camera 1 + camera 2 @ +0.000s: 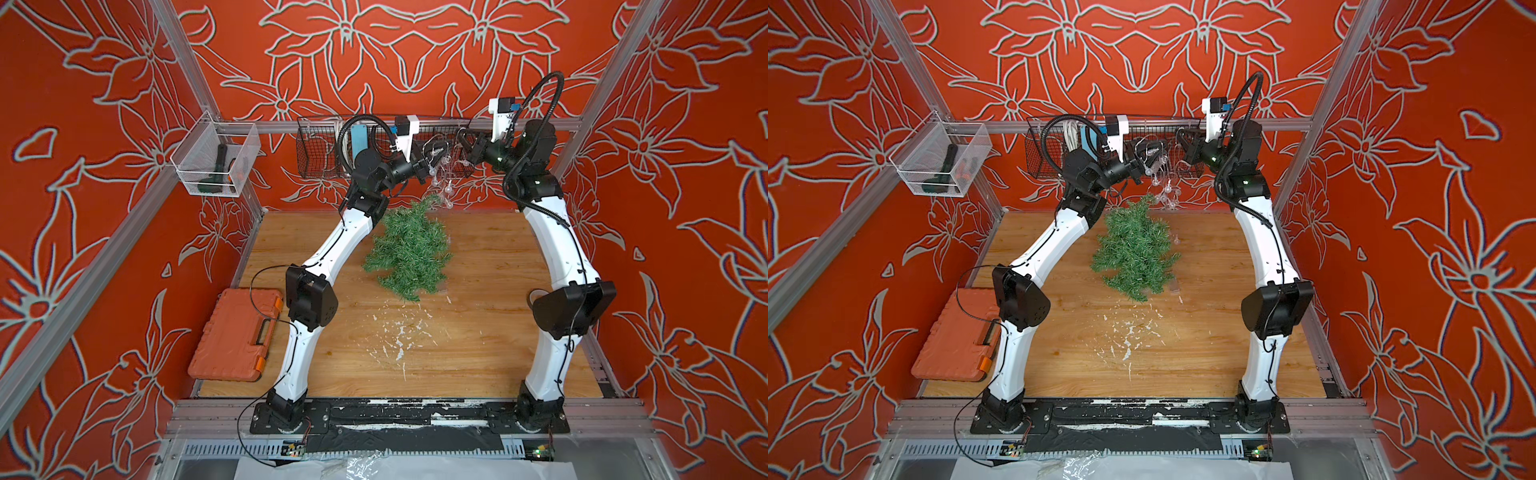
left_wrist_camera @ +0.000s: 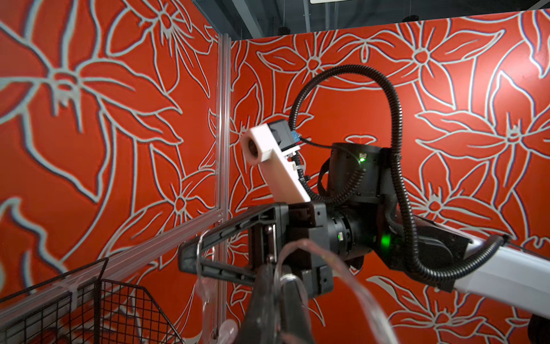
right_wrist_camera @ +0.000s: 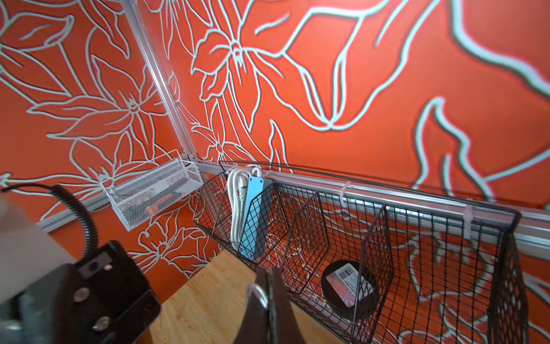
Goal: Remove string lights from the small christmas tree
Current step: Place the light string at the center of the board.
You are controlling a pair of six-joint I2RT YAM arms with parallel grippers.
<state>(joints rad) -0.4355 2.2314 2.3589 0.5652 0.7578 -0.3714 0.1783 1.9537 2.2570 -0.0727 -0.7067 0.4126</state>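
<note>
The string lights hang from both my grippers, so my left gripper should take a new grip on the wire (image 1: 436, 164) and my right gripper should open before I carry them aside.
The small christmas tree (image 1: 409, 249) (image 1: 1136, 253) stands on the wooden table with its thin top pointing up. The string lights (image 1: 440, 170) (image 1: 1163, 183) hang in mid-air above the tree's tip, clear bulbs dangling between both grippers. My left gripper (image 1: 422, 166) (image 2: 279, 286) is shut on the silvery wire (image 2: 293, 278), which loops over its fingers. Facing it a short way off, my right gripper (image 1: 465, 143) (image 3: 269, 283) is shut on a wire loop (image 3: 259, 293). The lowest bulbs reach the tree's top.
A black wire basket (image 1: 320, 153) on the back rail holds a blue power strip (image 3: 253, 220) and a thick white cable. A white mesh basket (image 1: 216, 158) hangs at the left wall. An orange tool case (image 1: 237, 336) lies at the front left. White paint flecks (image 1: 399, 336) dot the table.
</note>
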